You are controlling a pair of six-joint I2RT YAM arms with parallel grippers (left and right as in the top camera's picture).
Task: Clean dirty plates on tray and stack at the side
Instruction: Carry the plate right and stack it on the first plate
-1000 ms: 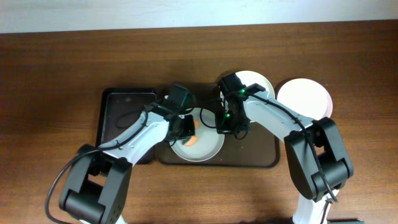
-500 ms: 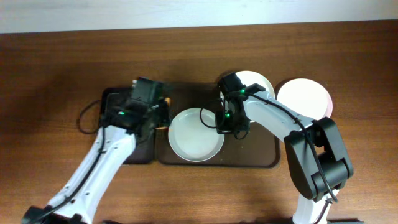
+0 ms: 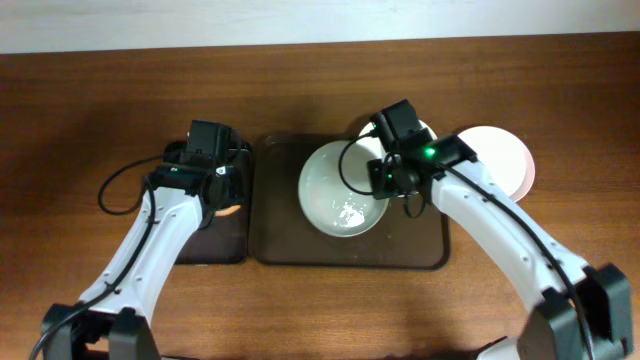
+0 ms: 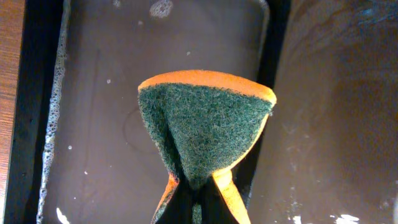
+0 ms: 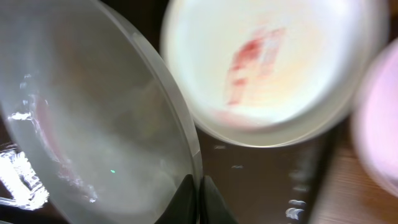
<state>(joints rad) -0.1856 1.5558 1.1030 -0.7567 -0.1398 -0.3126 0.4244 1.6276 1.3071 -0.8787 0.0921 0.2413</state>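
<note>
The pale mint plate, now tilted over the dark brown tray, will be let go by my right gripper on top of the pink plate point(image 3: 489, 165) beside the dark brown tray.
My right gripper point(image 3: 385, 185) point(image 5: 198, 198) is shut on the right rim of a pale mint plate point(image 3: 342, 188) point(image 5: 81, 124) and holds it lifted and tilted over the dark brown tray point(image 3: 290, 245). A second plate point(image 3: 425, 135) point(image 5: 267, 68) with a red smear lies at the tray's back right, partly under the arm. A third plate point(image 3: 500, 155) point(image 5: 379, 124) lies on the tabletop to the right of the tray. My left gripper point(image 3: 228, 205) point(image 4: 198, 202) is shut on a folded green-orange sponge point(image 4: 202, 134) over the black tray point(image 3: 190, 245) point(image 4: 93, 93).
The black tray holds a film of soapy water with foam along its left rim point(image 4: 53, 124). Bare wood-grain tabletop point(image 3: 90, 110) lies around both trays. A pale wall edge point(image 3: 300, 20) runs along the back.
My left gripper has carried the sponge from the plate leftward to over the black tray. My right gripper has lifted the mint plate and shifted it right and back.
</note>
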